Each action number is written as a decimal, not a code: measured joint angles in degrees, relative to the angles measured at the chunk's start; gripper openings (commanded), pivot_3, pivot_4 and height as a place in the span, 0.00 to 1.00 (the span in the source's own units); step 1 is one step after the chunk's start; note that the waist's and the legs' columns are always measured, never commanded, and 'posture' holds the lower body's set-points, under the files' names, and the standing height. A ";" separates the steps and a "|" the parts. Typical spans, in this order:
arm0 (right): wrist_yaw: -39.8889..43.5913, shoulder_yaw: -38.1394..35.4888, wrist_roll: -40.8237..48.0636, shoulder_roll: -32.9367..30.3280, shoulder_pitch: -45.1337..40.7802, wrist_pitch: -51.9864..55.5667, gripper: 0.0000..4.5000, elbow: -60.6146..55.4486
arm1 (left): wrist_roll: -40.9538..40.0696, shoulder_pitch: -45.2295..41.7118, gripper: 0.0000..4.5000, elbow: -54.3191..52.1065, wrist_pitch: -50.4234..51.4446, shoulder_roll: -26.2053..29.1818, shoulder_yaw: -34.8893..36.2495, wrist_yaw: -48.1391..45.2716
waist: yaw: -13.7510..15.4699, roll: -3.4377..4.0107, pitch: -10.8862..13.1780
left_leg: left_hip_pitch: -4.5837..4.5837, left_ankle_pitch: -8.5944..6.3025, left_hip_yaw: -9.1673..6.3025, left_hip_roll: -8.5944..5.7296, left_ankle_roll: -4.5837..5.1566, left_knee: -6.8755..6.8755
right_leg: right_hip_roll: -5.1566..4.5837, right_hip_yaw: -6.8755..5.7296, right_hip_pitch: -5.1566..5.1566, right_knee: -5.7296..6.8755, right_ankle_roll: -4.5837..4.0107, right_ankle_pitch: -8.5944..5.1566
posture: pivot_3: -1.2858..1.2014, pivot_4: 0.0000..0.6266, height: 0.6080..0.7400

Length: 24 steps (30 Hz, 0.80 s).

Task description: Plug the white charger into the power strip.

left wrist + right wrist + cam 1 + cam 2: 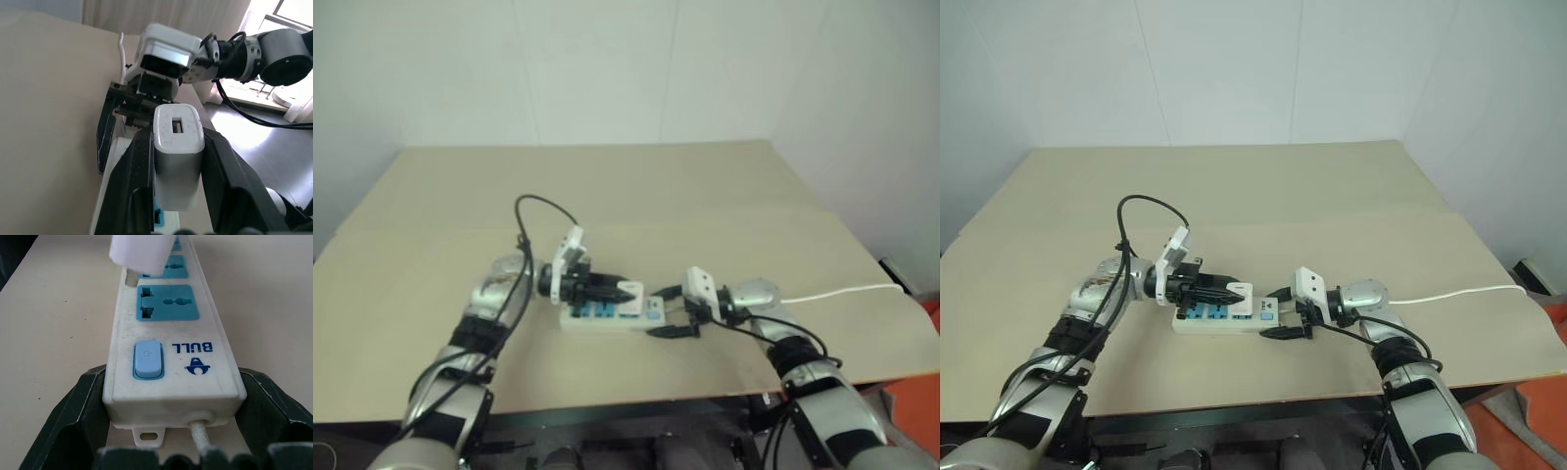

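My left gripper is going to release the white charger in the power strip's blue socket (629,306) (164,209) closest to my right gripper. The charger now hangs close over the strip's sockets.
The white charger (178,147) is clamped between the two black fingers of my left gripper (1234,292), which is shut on it. It hangs close over the blue sockets of the power strip (1219,320), near the middle one. In the right wrist view the charger (142,252) sits just above the strip (171,347), with a prong showing by the strip's edge. My right gripper (1280,313) clasps the strip's switch end, one finger on each long side. The strip lies flat on the table.
The strip's thin white cord (1449,294) runs right across the tan table (1332,196) to its right edge. A black cable (1141,206) loops above my left wrist. The table's front edge lies close below both arms.
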 measured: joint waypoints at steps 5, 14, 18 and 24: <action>-0.59 -0.08 -0.25 0.09 0.49 -0.07 0.76 -0.82 | 1.72 -0.55 0.22 1.78 -2.22 -0.34 -0.14 -1.26 | -0.14 0.00 0.00 | 0.01 0.00 0.00 0.00 0.00 -0.02 | 0.01 0.01 0.00 0.00 0.00 0.00 | 0.52 0.24 1.00; -1.05 -0.21 -0.54 0.09 0.95 -0.20 0.76 -1.43 | 3.69 -1.51 0.22 5.08 -4.77 -0.91 -0.04 -2.21 | -0.14 -0.01 -0.01 | 0.05 0.00 0.00 0.00 0.00 -0.02 | 0.01 0.01 0.04 -0.01 0.01 -0.01 | 0.52 0.24 1.00; -1.14 -0.24 -0.69 0.06 1.09 -0.20 0.76 -1.83 | 4.63 -2.04 0.22 7.12 -6.24 -1.67 0.07 -2.07 | -0.15 -0.01 -0.02 | 0.05 0.00 0.00 0.00 0.00 -0.02 | 0.01 0.01 0.04 -0.02 0.02 -0.02 | 0.52 0.24 1.00; -1.32 -0.34 -0.89 0.06 1.12 -0.19 0.76 -1.88 | 5.95 -3.08 0.22 9.60 -7.79 -2.20 0.04 -2.95 | -0.13 -0.01 -0.02 | 0.06 0.00 0.00 0.00 0.00 -0.03 | 0.01 0.01 0.05 -0.03 0.02 -0.02 | 0.52 0.24 1.00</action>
